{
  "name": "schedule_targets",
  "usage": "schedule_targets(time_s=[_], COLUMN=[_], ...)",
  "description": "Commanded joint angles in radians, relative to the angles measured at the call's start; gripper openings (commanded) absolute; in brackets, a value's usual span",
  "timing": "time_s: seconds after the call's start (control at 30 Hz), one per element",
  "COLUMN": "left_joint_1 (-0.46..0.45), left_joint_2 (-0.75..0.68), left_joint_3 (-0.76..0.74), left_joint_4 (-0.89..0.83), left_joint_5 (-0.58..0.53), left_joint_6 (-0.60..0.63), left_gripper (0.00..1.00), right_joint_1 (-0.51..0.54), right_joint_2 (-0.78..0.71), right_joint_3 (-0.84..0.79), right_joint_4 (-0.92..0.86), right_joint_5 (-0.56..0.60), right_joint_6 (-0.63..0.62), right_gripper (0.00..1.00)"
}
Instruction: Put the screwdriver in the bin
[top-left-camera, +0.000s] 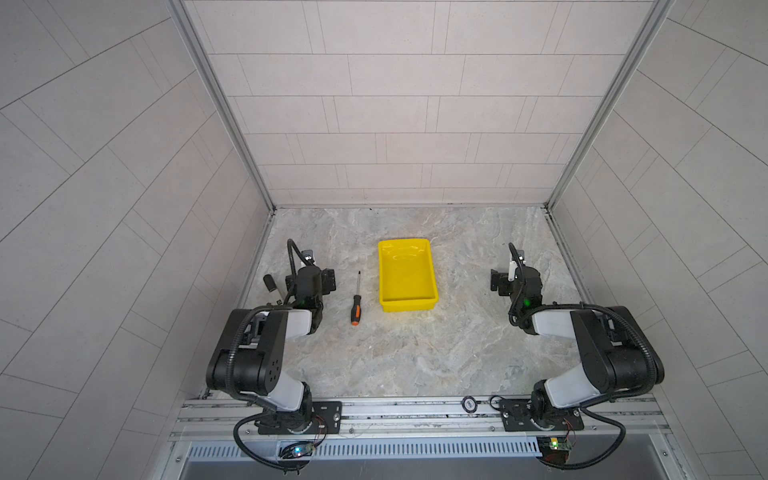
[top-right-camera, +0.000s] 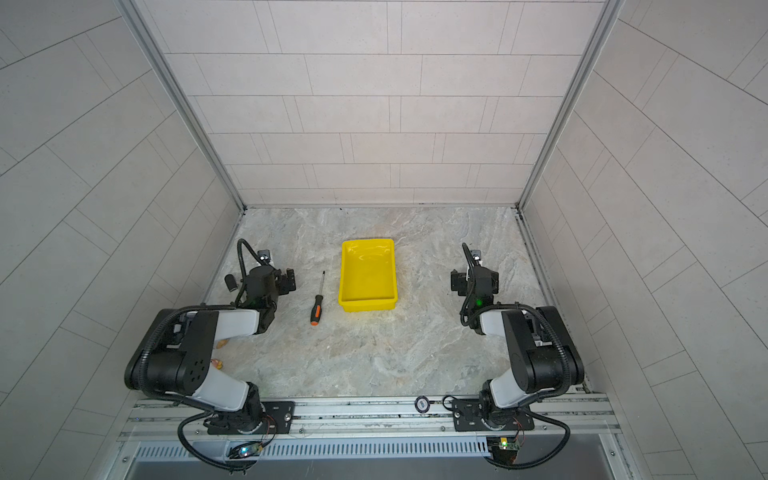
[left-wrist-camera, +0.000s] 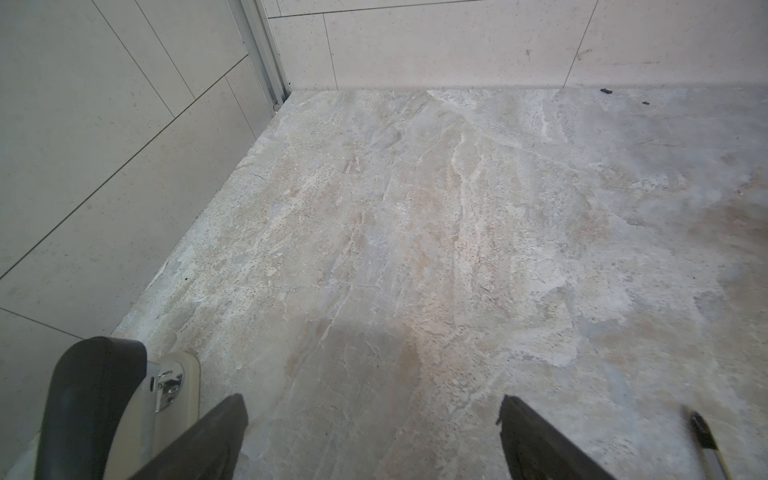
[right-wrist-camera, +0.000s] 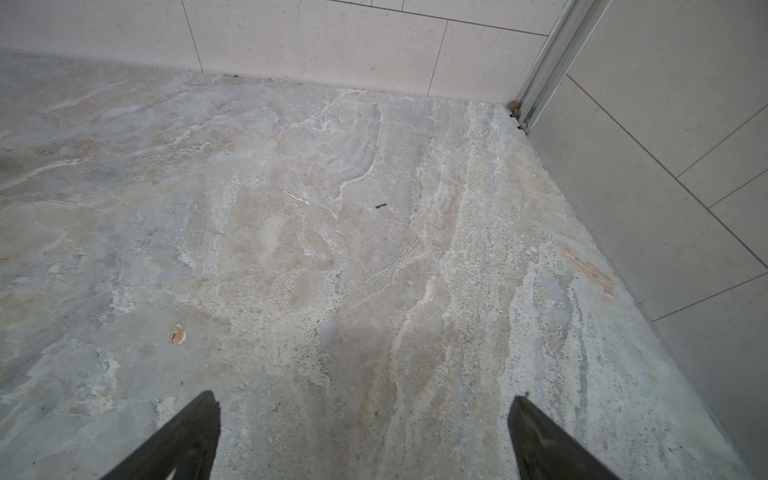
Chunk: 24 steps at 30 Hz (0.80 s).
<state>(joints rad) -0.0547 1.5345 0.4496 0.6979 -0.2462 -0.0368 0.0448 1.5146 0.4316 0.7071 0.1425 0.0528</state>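
The screwdriver will be gripped next by my left gripper, which should go to the middle of the black handle (top-left-camera: 356, 307) and close there, ahead of its orange end.
The screwdriver (top-left-camera: 356, 306) (top-right-camera: 316, 311), black handle tipped in orange, lies on the stone table just left of the bin, with its thin shaft pointing to the back wall. The bin (top-left-camera: 408, 306) (top-right-camera: 368, 306) is a shallow yellow tray with nothing in it. My left gripper (top-left-camera: 311, 279) (left-wrist-camera: 370, 401) hangs left of the screwdriver, open over bare table. In the left wrist view a thin dark tip (left-wrist-camera: 702, 428) at the edge looks like the screwdriver's shaft. Far right of the bin, my right gripper (top-left-camera: 524, 282) (right-wrist-camera: 363, 397) is open with nothing in it.
A black-capped pale object (top-left-camera: 271, 283) (left-wrist-camera: 95, 395) stands close beside my left gripper, towards the left wall (left-wrist-camera: 104, 145). Tiled walls close the table at the back and both sides. A metal rail (top-left-camera: 415, 409) runs along the front edge.
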Motion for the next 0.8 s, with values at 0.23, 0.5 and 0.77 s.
schedule_targets(time_s=[0.23,0.5,0.77], left_joint_1=[0.004,0.004,0.001], left_joint_2=[0.013,0.016,-0.082], left_joint_3=[0.029,0.032,0.044], left_joint_4=[-0.016,-0.018,-0.118], left_joint_5=[0.007,0.015,-0.071], left_joint_6=[-0.012,-0.013,-0.053], left_gripper=[1.00,1.00,1.00], right_joint_1=[-0.002,-0.003,-0.006], right_joint_2=[-0.004,-0.004,-0.008], right_joint_3=[0.007,0.007,0.001], right_joint_4=[0.006,0.006,0.011], right_joint_5=[0.002,0.001,-0.006], right_joint_6=[-0.010,-0.009,-0.008], right_gripper=[1.00,1.00,1.00])
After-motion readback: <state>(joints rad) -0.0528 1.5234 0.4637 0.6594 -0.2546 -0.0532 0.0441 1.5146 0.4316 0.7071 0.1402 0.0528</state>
